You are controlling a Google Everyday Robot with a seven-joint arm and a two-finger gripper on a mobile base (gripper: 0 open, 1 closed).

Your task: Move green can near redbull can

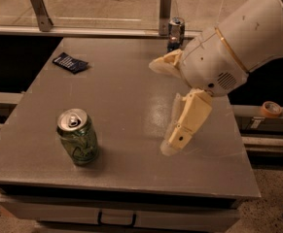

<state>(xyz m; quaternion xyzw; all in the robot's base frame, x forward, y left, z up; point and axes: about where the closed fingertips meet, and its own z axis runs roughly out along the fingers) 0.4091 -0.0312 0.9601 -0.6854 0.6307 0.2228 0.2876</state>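
Observation:
I move my gripper to the green can next and close it around the middle of its body (80, 142), below the can's silver top.
The green can (78, 136) stands upright near the front left of the grey table (116, 91). It has pale swirly markings and a silver top with a pull tab. The redbull can (175, 32), slim and blue-silver, stands at the far edge of the table; the arm hides its lower part. My gripper (161, 107) hangs over the right middle of the table, right of the green can and well apart from it. It is open and empty, with one finger pointing left and the other pointing down.
A dark blue packet (70, 63) lies at the table's back left. A tape roll (270, 109) sits on a rail right of the table. A metal rail with posts (166, 11) runs behind the table.

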